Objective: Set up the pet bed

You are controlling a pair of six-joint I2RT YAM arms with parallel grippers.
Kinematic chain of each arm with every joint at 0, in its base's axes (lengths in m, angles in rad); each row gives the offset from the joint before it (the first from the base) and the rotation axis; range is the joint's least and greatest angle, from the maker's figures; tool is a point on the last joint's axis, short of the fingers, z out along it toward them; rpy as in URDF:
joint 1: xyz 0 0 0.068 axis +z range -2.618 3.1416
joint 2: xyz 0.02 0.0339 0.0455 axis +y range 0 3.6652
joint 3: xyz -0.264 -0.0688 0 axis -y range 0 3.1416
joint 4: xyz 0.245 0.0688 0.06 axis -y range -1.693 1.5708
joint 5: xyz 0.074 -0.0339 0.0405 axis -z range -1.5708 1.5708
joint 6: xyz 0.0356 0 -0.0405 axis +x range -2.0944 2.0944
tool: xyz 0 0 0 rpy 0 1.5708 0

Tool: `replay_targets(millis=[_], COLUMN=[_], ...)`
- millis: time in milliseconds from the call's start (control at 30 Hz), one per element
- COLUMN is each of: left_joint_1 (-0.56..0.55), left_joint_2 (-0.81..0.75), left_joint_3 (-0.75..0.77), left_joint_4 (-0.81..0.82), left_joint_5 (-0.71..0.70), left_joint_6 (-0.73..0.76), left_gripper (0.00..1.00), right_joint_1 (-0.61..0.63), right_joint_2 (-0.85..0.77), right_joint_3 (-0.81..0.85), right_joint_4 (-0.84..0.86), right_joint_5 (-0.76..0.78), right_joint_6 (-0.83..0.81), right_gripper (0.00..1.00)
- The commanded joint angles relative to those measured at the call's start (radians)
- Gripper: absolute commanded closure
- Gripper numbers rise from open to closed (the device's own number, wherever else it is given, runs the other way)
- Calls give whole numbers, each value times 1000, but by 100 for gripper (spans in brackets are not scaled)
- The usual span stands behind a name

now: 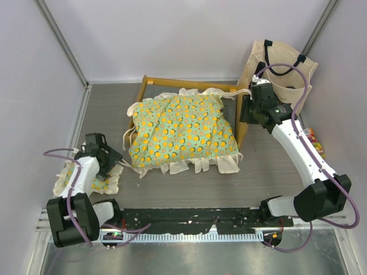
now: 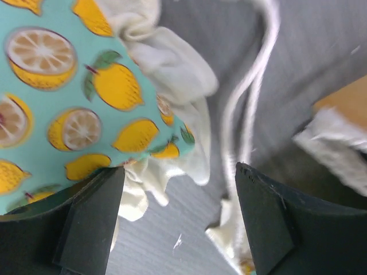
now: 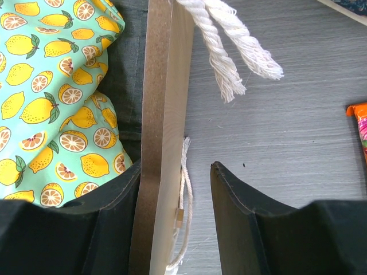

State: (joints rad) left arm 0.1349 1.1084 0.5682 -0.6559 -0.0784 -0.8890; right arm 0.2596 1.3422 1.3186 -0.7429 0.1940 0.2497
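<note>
I close my left gripper next on the middle of the side (image 1: 139, 134) of the green mattress cushion nearest the small ruffled pillow.
The pet bed's light-wood frame (image 1: 172, 82) stands mid-table with the green, lemon-print mattress cushion (image 1: 183, 129) lying on it, its cream ruffles spilling over the near edge. My right gripper (image 1: 245, 112) is open and straddles the frame's right rail (image 3: 163, 114): one finger is inside against the wood and cushion (image 3: 51, 86), the other is outside with a gap. My left gripper (image 1: 109, 156) is open and empty at the cushion's near-left corner (image 2: 69, 109), over bare table beside the white ties (image 2: 243, 109).
A small matching ruffled pillow (image 1: 103, 184) lies under my left arm at the near left. A cream tote bag (image 1: 281, 71) stands at the back right. Thick white rope ends (image 3: 229, 51) lie beside the rail. An orange snack packet (image 3: 358, 132) lies at the right wall.
</note>
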Motion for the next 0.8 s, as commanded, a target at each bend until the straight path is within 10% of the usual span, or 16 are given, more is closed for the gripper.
replay_targets(millis=[0,367,767], left_joint_1=[72,72,71], left_joint_2=[11,-347,-282], left_joint_3=[123,188,334], left_joint_4=[65,-28,-11], left_joint_5=[71,193,496], left_joint_6=[172,231,384], left_gripper=[18,11,9], right_joint_1=[-10,-8,101], right_joint_2=[-84,-120,-216], right_joint_3=[7,-10,-25], right_joint_4=[39,-44,-286], right_joint_5=[25,-76,-254], right_joint_6=[16,-52,-185], right_gripper=[97,99,99])
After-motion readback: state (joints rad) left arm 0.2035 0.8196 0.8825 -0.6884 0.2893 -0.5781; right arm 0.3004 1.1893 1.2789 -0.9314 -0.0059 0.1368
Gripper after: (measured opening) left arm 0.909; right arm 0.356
